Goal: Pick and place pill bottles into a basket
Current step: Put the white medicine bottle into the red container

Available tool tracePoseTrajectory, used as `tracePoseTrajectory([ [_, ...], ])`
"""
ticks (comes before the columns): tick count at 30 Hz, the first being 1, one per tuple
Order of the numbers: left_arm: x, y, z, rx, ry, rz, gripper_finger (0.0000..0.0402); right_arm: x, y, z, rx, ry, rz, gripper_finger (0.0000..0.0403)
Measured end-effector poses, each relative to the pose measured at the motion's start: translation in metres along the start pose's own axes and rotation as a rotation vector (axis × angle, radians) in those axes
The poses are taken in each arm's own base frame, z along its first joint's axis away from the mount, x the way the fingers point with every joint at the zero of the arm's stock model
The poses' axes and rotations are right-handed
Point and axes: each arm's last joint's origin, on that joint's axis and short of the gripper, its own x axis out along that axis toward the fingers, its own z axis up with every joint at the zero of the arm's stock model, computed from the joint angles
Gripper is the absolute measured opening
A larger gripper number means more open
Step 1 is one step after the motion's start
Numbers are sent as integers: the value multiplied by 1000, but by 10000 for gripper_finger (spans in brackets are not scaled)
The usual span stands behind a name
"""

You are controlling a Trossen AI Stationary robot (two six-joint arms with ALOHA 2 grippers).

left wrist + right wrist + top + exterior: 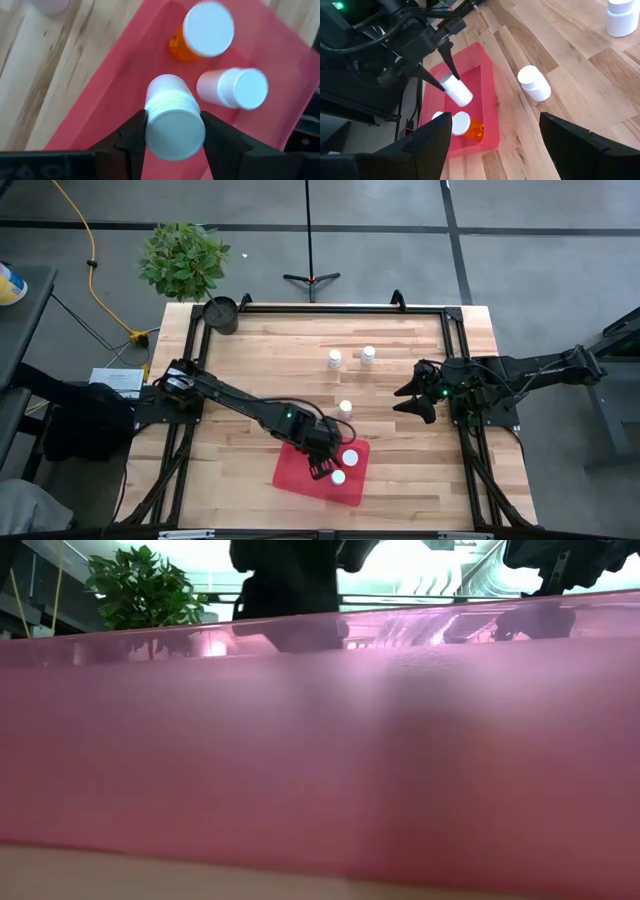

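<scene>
The robot's left gripper will release the white pill bottle on the red tray's bottom beside the orange bottle (329, 461) (171, 112).
The red tray (300, 475) lies near the table's front edge; its wall fills the low view (320, 760). My left gripper (322, 467) is over the tray, shut on a white pill bottle (170, 107). Two bottles are in the tray: an orange one with a white cap (207, 27) and a white one standing upright (232, 87). Three white bottles stand on the table: two at the far middle (334, 359) (368, 355), one just beyond the tray (345, 408). My right gripper (412, 393) is open and empty at the table's right. My left gripper pinches the white bottle by its cap (150, 107) between its two fingers. The fingers (442, 75) slant down from the table's left. The bottle is tilted over the tray's floor; whether its lower end touches the floor I cannot tell.
A small dark pot (221, 313) stands at the table's far left corner, with a green plant (185, 258) growing in it. A black frame (330, 307) runs along the table's far and side edges. Bare wood lies between the tray and the far bottles.
</scene>
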Motion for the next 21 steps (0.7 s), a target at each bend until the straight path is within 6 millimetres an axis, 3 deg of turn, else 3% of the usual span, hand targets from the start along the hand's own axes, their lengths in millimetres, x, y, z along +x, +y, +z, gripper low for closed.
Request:
tracePoseTrajectory([
  [7, 3, 1, 5, 40, -26, -12, 196, 0, 0, 0, -7, 0, 0, 291],
  [21, 11, 26, 20, 43, 62, -28, 196, 0, 0, 0, -7, -2, -4, 291],
])
